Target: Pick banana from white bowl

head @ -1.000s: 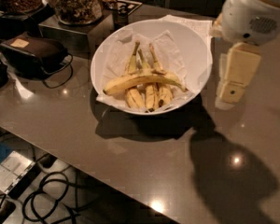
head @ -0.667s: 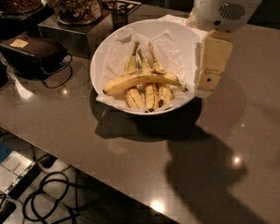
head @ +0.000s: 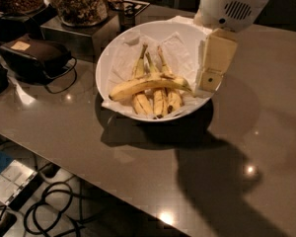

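My gripper needs to grip the long banana lying crosswise on top in the white bowl between the middle and the nearer end (head: 164, 82).
The banana (head: 147, 85) is the longest yellow one, lying crosswise on top of three thinner brown-streaked bananas (head: 158, 85) in the white bowl (head: 108, 63). The bowl is lined with crumpled white napkins and stands on the grey table. My gripper (head: 209, 78) hangs from the white arm (head: 234, 4) over the bowl's right rim, its cream finger tip just right of the banana's right end. Nothing is in the gripper.
Glass jars of snacks (head: 81, 1) stand on a metal box (head: 79, 33) at the back left. A dark pouch with a cable (head: 37, 56) lies left of the bowl. The table's front edge (head: 79, 174) runs diagonally, with cables on the floor below.
My arm and gripper have moved left from beside the bowl to over its right rim, close to the banana's right end. The bananas and bowl have not moved.
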